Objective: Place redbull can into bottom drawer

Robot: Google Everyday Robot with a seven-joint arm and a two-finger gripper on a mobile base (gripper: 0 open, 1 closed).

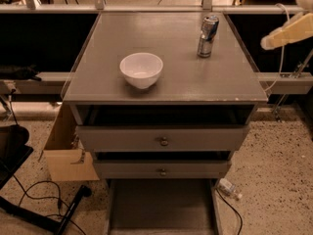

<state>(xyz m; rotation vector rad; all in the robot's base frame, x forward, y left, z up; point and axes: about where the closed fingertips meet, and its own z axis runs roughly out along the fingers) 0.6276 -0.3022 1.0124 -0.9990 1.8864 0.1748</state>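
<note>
The redbull can stands upright at the back of the cabinet top. Next, my gripper should go to the redbull can's middle (207, 37) and close around it.
The redbull can (207, 35), slim, silver and blue, stands upright at the back right of the grey cabinet top (166, 82). The bottom drawer (161, 207) is pulled out at the lower edge of the view, showing its flat grey floor. My gripper (268, 42) comes in from the right edge, a pale cream shape higher than the cabinet top, to the right of the can and apart from it.
A white bowl (141, 70) stands left of centre on the cabinet top. Two upper drawers with round knobs (164, 141) sit slightly open. A cardboard box (66, 153) is at the left, a small clear bottle (229, 188) and cables on the floor.
</note>
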